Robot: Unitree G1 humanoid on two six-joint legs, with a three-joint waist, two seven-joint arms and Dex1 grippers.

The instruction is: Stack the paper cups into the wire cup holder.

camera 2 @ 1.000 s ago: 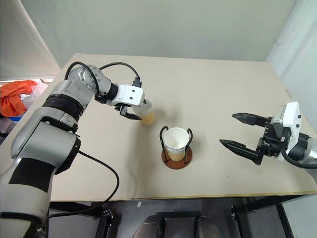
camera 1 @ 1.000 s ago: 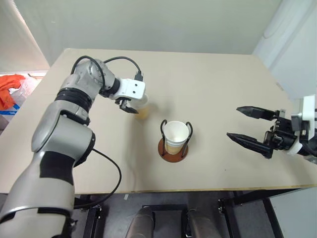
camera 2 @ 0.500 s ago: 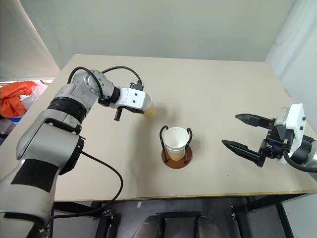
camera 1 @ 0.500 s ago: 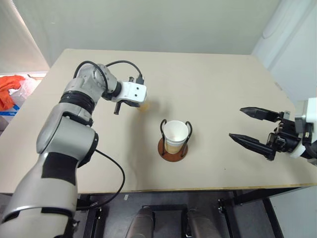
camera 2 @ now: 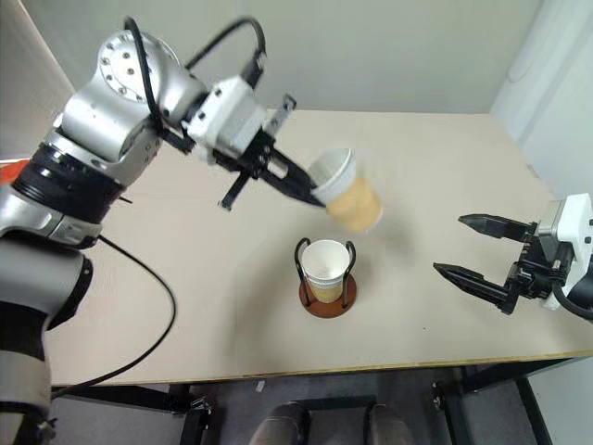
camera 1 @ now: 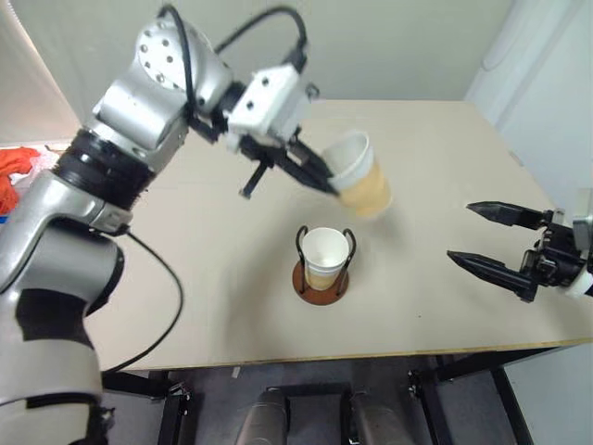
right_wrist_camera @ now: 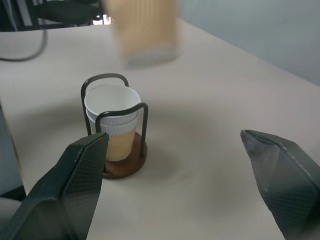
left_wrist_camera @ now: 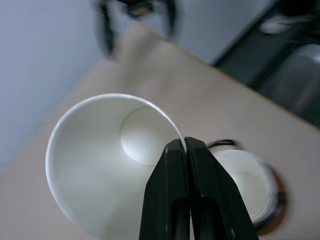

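The tan paper cup, now tilted above the wire holder, will be released by my left gripper inside the nested paper cups [camera 1: 326, 247] [left_wrist_camera: 246, 184] in the wire cup holder.
A tan paper cup [camera 1: 361, 183] hangs tilted in the air, just beyond and above the wire cup holder [camera 1: 321, 282]. My left gripper [camera 1: 331, 186] is shut on its white rim, one finger inside the cup [left_wrist_camera: 115, 170] and one outside. The holder stands upright on its reddish-brown base at the table's front middle. Two nested paper cups [right_wrist_camera: 112, 120] sit inside its black loops. My right gripper [camera 1: 460, 233] hovers open and empty to the right of the holder, above the table and well apart from it.
The beige table [camera 1: 185, 278] has its front edge just below the holder. A black cable [camera 1: 162, 306] from my left arm loops over the table's left part. An orange cloth [camera 1: 11, 169] lies beyond the left edge.
My left gripper shut on the cup at the table's back left. It then lifted the cup and swung it right and nearer, above the holder. The right gripper barely moved.
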